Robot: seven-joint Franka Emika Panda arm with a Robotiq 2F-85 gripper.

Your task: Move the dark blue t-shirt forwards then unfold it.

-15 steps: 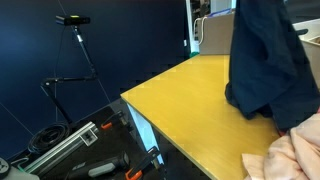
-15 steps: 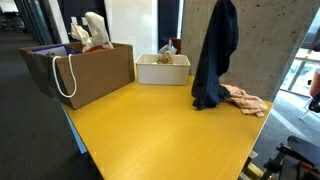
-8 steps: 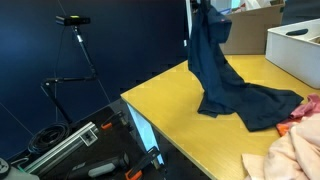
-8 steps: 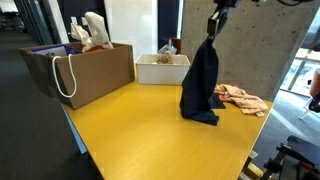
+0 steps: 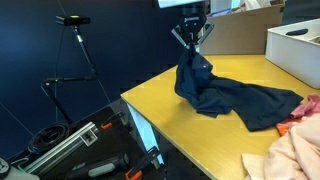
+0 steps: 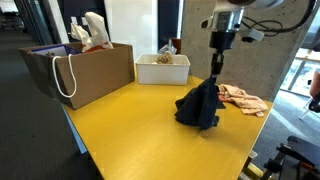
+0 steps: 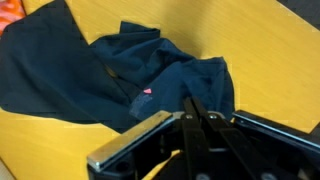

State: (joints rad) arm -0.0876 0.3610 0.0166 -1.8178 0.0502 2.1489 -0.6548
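The robot's gripper should release the fold of cloth, now held up well above the table, on the yellow table (image 5: 171, 80) between the bunched heap and the tripod-side edge.
The dark blue t-shirt (image 5: 232, 95) lies mostly crumpled on the yellow table (image 5: 180, 135), with one peak pulled up to my gripper (image 5: 191, 52). In an exterior view the shirt (image 6: 200, 106) is a bunched heap under the gripper (image 6: 215, 70). The gripper is shut on a pinch of the shirt's fabric, well above the table. In the wrist view the closed fingers (image 7: 192, 104) meet above the shirt (image 7: 120, 65), which spreads to the left with a small red tag (image 7: 147, 93) showing.
A peach cloth (image 6: 241, 97) lies just behind the shirt; it also shows in an exterior view (image 5: 292, 155). A white bin (image 6: 163, 68) and a brown cardboard box (image 6: 86, 70) stand at the table's back. A tripod (image 5: 75, 40) and tools stand beyond the table edge.
The gripper has come down with the shirt. The shirt hung full length a second ago; now most of it lies heaped on the table.
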